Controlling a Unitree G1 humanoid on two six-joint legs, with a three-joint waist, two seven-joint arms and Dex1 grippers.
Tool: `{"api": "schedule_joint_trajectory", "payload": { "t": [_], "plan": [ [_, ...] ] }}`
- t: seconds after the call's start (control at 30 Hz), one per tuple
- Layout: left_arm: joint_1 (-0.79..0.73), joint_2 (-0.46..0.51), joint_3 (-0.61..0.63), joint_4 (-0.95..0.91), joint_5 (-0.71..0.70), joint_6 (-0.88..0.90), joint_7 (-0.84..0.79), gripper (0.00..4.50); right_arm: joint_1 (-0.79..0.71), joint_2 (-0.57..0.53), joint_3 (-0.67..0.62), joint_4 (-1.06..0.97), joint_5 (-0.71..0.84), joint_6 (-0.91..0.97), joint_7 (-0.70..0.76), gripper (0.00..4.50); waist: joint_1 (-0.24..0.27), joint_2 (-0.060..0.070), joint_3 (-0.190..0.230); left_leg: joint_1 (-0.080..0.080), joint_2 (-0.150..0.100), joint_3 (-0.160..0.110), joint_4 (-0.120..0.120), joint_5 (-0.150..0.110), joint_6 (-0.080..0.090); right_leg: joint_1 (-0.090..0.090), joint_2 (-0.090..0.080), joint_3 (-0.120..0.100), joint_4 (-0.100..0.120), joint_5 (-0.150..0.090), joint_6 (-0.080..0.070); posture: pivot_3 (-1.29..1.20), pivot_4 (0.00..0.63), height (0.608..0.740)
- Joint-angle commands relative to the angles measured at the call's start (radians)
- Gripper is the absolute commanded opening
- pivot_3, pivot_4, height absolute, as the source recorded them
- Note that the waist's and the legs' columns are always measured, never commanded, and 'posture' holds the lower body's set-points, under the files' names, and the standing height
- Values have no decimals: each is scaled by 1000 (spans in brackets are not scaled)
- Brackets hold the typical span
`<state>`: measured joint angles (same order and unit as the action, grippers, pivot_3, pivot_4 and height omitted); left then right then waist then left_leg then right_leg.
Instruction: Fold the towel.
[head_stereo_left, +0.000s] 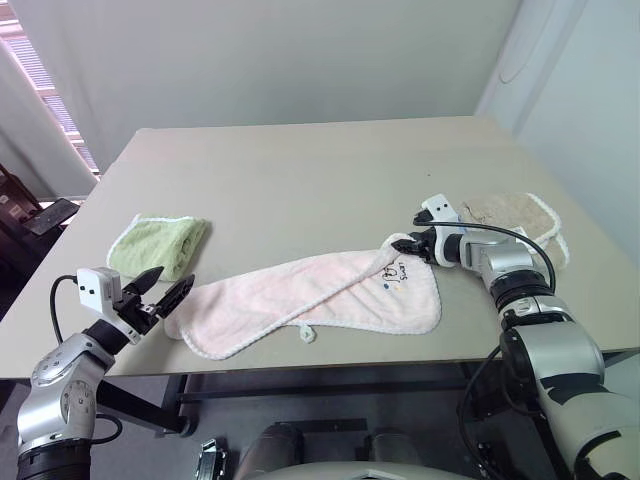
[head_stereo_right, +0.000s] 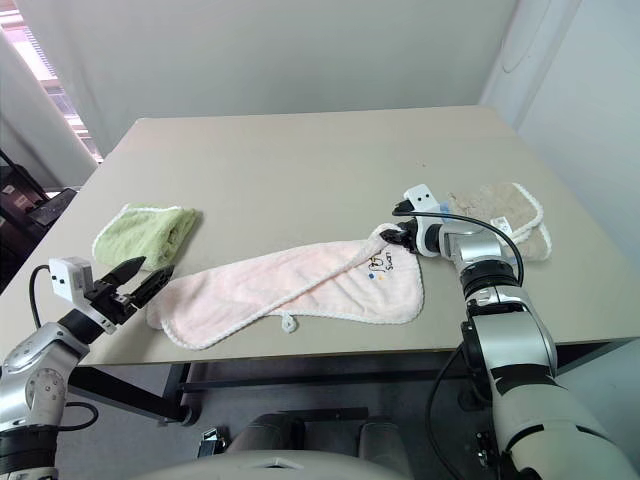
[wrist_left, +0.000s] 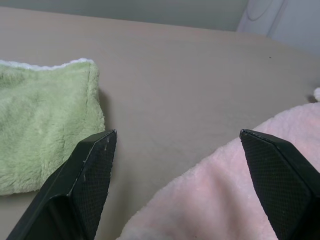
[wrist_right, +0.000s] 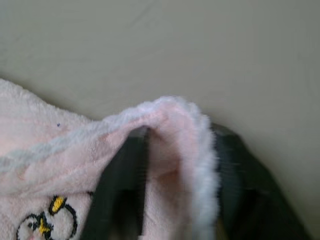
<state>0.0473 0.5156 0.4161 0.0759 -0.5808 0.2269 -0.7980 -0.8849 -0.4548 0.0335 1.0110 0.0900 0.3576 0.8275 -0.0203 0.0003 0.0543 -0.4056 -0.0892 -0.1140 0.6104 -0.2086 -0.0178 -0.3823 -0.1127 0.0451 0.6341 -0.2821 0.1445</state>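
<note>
My left gripper will grab the pale pink towel at its near white-edged corner (head_stereo_left: 213, 355), the one that is closest to the table's front edge.
The pale pink towel (head_stereo_left: 300, 290) lies stretched in a loose diagonal across the front of the table, partly doubled over itself, with a small dark embroidered motif (head_stereo_left: 392, 275) near its right end. My right gripper (head_stereo_left: 408, 246) is at the towel's far right corner, and in the right wrist view the white-edged corner (wrist_right: 180, 130) sits between the two dark fingers (wrist_right: 120, 180), which are still open around it. My left gripper (head_stereo_left: 160, 290) hovers open just off the towel's left end, near the table's front edge. In the left wrist view its fingers (wrist_left: 85, 180) stand wide apart, with pink cloth (wrist_left: 225, 200) between them.
A light green folded towel (head_stereo_left: 160, 245) lies at the left, just beyond my left gripper. A beige white-edged towel (head_stereo_left: 510, 212) lies at the right, behind my right forearm. The tan table (head_stereo_left: 300, 170) stretches bare toward the back wall.
</note>
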Motion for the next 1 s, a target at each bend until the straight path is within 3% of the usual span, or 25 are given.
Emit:
{"api": "schedule_joint_trajectory", "payload": {
  "t": [0.03, 0.1, 0.23, 0.37, 0.7, 1.0],
  "plan": [
    [1, 9, 29, -38, -18, -10, 1, 4167, -35, 2, -32, -3, 7, -35, -20, 530, 0, 0, 0, 0, 0, 0, 0, 0, 0, 0, 0, 0, 0, 0, 0, 0, 0, 740],
    [1, 12, 29, -35, -12, -11, 1, 4167, -37, 4, -32, 2, 6, -36, -14, 33, 0, 0, 0, 0, 0, 0, 0, 0, 0, 0, 0, 0, 0, 0, 0, 0, 0, 740],
    [-1, 16, 31, -36, -17, -6, -3, 4167, -13, -1, -31, -51, 15, -34, 10, 33, -1, 0, 0, 0, 0, 0, 0, 0, 0, 0, 0, 0, 0, 0, 0, 0, 0, 740],
    [18, 39, 28, -64, -33, 37, -20, 4167, 65, -18, -31, -235, 50, 15, 75, 33, 0, 0, 0, 0, 0, 0, 0, 0, 0, 0, 0, 0, 0, 0, 0, 0, 0, 740],
    [179, 187, 114, -294, -139, 178, -113, 4167, 132, 1, -129, -590, 187, 203, 8, 33, 1, 5, 1, 0, 1, 0, 0, -1, -3, -1, 0, 1, 1, -1, -3, 0, 0, 740],
    [243, 191, -41, -393, -18, 142, -141, 4167, -1, 34, -186, -785, 291, 334, -113, 33, 5, 6, 1, 0, 1, 1, 0, -1, -3, -2, 0, 2, 1, -1, -3, 0, 0, 740]
  ]
}}
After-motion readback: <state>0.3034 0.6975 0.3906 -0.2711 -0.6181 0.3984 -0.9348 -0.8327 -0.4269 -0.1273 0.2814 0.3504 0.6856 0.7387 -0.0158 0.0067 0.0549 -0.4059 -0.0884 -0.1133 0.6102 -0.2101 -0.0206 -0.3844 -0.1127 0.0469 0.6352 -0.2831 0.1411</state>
